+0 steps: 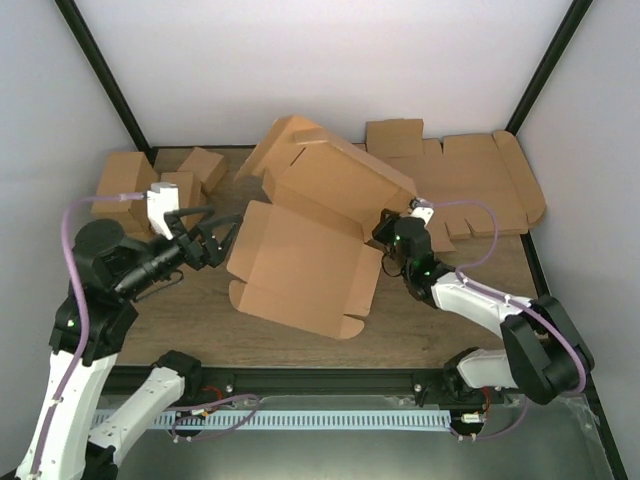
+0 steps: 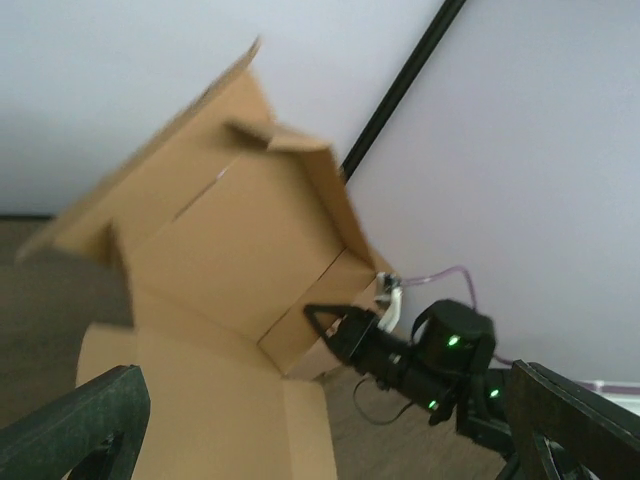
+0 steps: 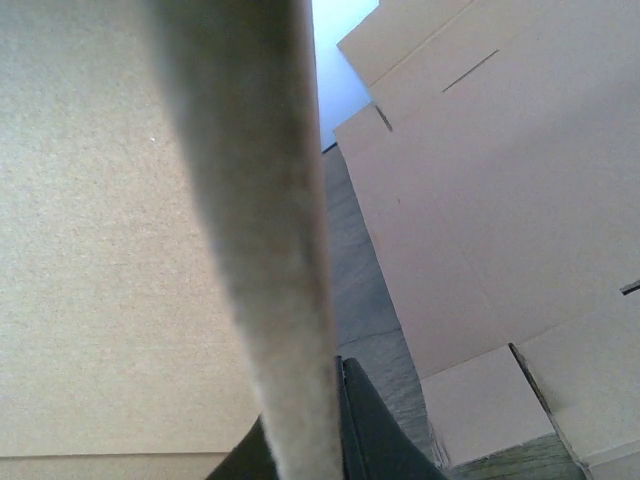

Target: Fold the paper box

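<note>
The robot's right gripper will release the box's side flap between the box's near panel and the flat cardboard sheet (image 1: pixel 363 222).
The paper box (image 1: pixel 300 250) lies mid-table, a brown die-cut piece with its near panel flat and its far part raised and tilted. In the left wrist view the paper box (image 2: pixel 230 240) stands open like a hood. My left gripper (image 1: pixel 218 243) is open and empty, just left of the box's left edge; its fingers (image 2: pixel 80 430) frame that view. My right gripper (image 1: pixel 388 235) is shut on the box's right side wall. In the right wrist view the cardboard edge (image 3: pixel 260 250) runs between the jaws, beside one dark finger (image 3: pixel 365 430). The right gripper also shows in the left wrist view (image 2: pixel 335 325).
A wider flat cardboard sheet (image 1: pixel 480 180) with rounded end flaps lies at the back right. Smaller brown cartons (image 1: pixel 150 180) sit at the back left, behind my left arm. Black frame poles (image 1: pixel 100 70) and white walls close in the back.
</note>
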`<state>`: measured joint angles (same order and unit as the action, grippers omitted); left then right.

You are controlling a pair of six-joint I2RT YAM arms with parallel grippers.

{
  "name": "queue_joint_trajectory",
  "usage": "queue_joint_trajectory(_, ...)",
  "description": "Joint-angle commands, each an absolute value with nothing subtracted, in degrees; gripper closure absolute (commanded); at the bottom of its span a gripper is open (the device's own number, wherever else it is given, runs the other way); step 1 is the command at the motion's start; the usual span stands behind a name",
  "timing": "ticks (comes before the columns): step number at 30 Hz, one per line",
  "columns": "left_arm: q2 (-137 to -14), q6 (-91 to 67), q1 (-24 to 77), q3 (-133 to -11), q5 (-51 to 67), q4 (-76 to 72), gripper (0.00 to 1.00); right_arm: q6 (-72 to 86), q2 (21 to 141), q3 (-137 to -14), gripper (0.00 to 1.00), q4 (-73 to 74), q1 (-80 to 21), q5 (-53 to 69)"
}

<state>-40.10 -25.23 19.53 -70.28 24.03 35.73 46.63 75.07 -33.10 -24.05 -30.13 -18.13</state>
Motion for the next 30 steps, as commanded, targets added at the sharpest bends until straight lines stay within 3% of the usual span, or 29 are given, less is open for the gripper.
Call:
queue_joint_trajectory(1,-41.4,-26.7,19.6,-65.8,23.6,39.2,0.0,52.9,71.5,-35.4,0.99,-23.1,-29.6,-22.6)
queue_joint_trajectory(12,-42.9,-20.6,19.7,-68.2,11.8,45.5,0.0,52.9,64.3,-31.7,0.99,-22.2,-27.1,-22.6)
queue_joint_trajectory(18,-49.9,-18.8,19.6,-64.6,22.3,43.8,0.03,51.7,62.8,-31.0,0.99,-22.0,-26.7,-21.9)
queue_joint_trajectory(22,-52.2,-20.3,19.7,-61.4,31.7,37.1,0.16,51.5,62.4,-31.0,0.99,-22.0,-26.7,-21.7)
queue_joint_trajectory(30,-55.6,-19.4,19.7,-59.8,37.5,35.9,0.62,52.8,63.0,-31.0,0.99,-22.9,-26.7,-19.8)
